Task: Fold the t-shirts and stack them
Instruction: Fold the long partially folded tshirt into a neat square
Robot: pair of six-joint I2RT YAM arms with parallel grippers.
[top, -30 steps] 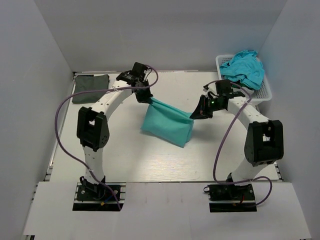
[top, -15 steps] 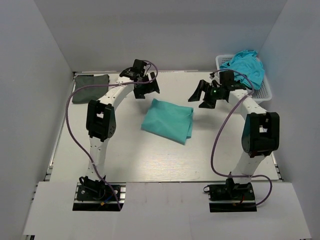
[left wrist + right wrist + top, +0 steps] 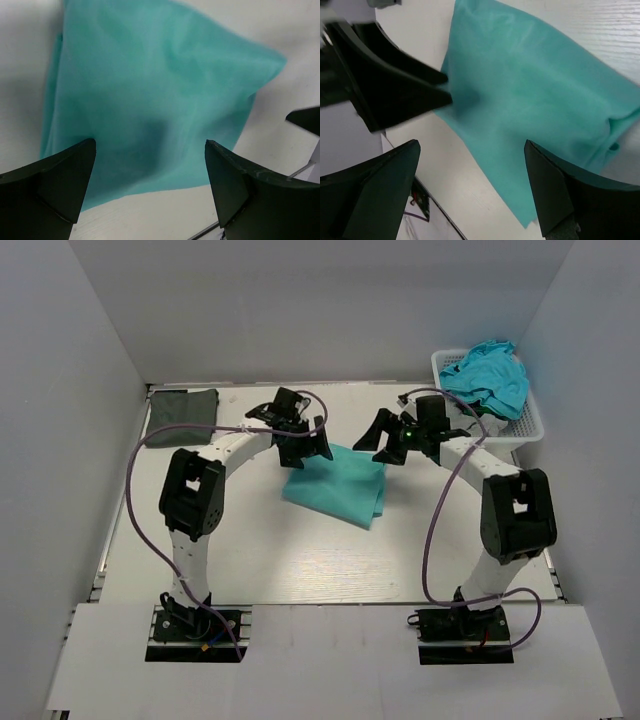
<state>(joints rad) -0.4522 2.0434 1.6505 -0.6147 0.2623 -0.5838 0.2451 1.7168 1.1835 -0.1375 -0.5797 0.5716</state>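
Note:
The teal-green t-shirt is next for my left gripper, which should go to it and grab its side edge (image 3: 291,487) (image 3: 53,141) facing the dark grey-green t-shirt.
A plain teal-green t-shirt (image 3: 337,486) lies folded flat at the middle of the table, and it fills the left wrist view (image 3: 150,85) and the right wrist view (image 3: 545,95). My left gripper (image 3: 305,446) hovers open over its far left corner (image 3: 150,145). Over the far right corner my right gripper (image 3: 388,438) is open too (image 3: 470,145). Nothing is between either pair of fingers. A dark grey-green t-shirt (image 3: 180,405) lies folded at the far left. Turquoise-blue t-shirts (image 3: 488,375) are heaped in the basket.
The white lattice basket (image 3: 527,426) stands at the far right corner against the wall. Grey walls close in the table on three sides. Purple cables loop beside both arms. The left gripper's black fingers (image 3: 395,92) show in the right wrist view.
Both grippers opened and let go of the teal shirt, which dropped flat onto the table. The arms drew back, then came in closer over its far edge.

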